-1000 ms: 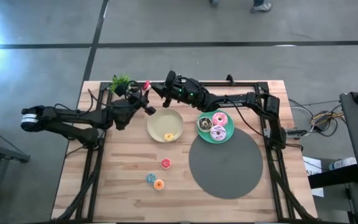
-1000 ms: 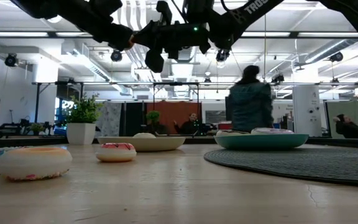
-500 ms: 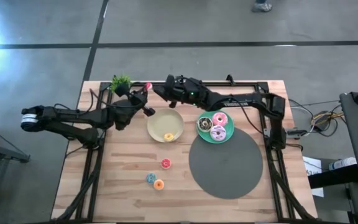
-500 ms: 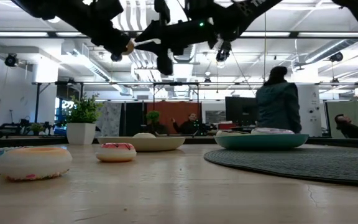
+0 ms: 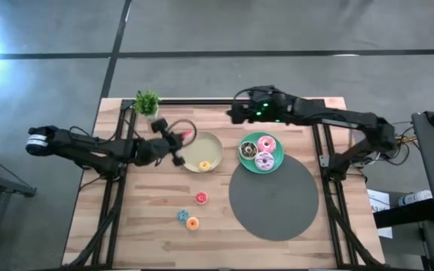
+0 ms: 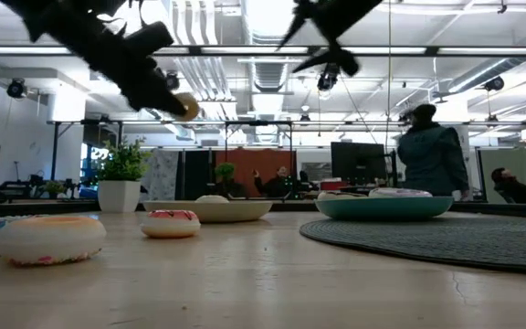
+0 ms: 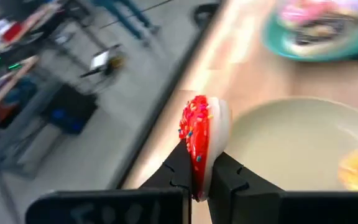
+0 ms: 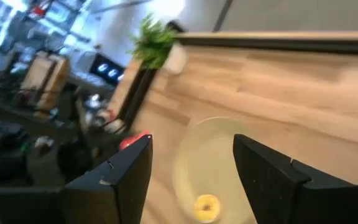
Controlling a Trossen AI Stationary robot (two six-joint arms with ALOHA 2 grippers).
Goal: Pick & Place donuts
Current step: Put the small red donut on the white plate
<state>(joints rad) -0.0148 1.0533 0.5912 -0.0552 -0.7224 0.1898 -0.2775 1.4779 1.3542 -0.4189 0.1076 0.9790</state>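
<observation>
The robot's left gripper needs to release the red donut on the beige plate [image 5: 197,155] [image 7: 297,165], next to the yellow donut.
My left gripper [image 5: 178,143] is shut on a small red sprinkled donut [image 7: 199,134] and holds it over the left rim of the beige plate [image 5: 215,147]. A yellow donut [image 5: 204,165] lies in that plate. Three larger donuts sit on the teal plate [image 5: 277,166]. Small red [image 5: 201,197], blue [image 5: 181,216] and orange [image 5: 193,223] donuts lie on the bare wood. My right gripper [image 8: 191,180] hangs open and empty near the table's far edge, right of the beige plate. My left gripper pinches the red donut between its two fingers, one finger [image 7: 178,171] on the red iced face, the other on the pale underside [image 7: 219,124]. The fingers reach in from the table's left. The donut stands on edge, most of it beyond the fingertips, lifted clear.
A small potted plant [image 5: 147,102] stands at the far left corner. A round grey mat [image 5: 273,199] covers the right near part of the table. Black frame rails run along the table's left, right and far sides. A person stands in the room beyond.
My right gripper has let go of the red donut, opened and drawn back toward the table's right edge. My left gripper has carried the donut from near the plant toward the near edge, to the beige plate's left rim.
</observation>
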